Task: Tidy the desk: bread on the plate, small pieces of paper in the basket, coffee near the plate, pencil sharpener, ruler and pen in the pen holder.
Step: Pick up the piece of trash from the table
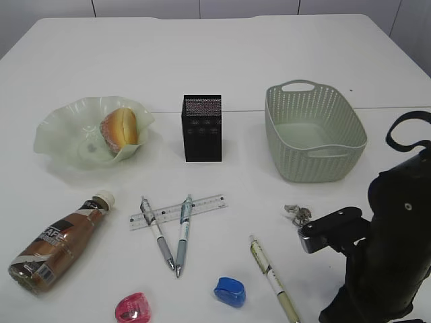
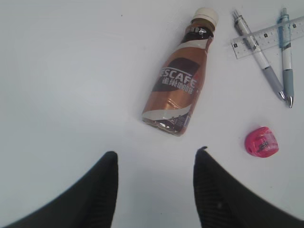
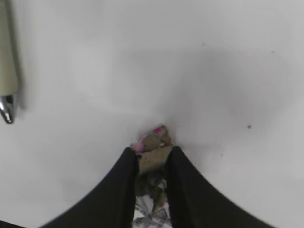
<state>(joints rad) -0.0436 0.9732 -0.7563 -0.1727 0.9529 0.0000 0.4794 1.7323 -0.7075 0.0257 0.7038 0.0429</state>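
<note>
My right gripper is going to let go of the piece of paper in the green basket (image 1: 289,133), by the side of the basket nearest the pen holder.
My right gripper (image 3: 152,154) is shut on a crumpled small piece of paper (image 3: 154,141) that lies on the table in front of the green basket (image 1: 313,131). My left gripper (image 2: 156,159) hangs open and empty just short of the lying coffee bottle (image 2: 178,85). The bread (image 1: 121,128) sits in the pale green plate (image 1: 57,134). In front of the black pen holder (image 1: 201,128) a ruler (image 1: 202,207) lies under two pens (image 1: 158,232). A third pen (image 1: 273,276), a blue pencil sharpener (image 1: 229,291) and a pink one (image 2: 261,141) lie near the front.
The right arm's black body (image 1: 387,256) fills the front right corner of the exterior view. The third pen's tip (image 3: 7,107) lies to the left of the right gripper. White tabletop (image 1: 202,54) stretches behind the plate, holder and basket.
</note>
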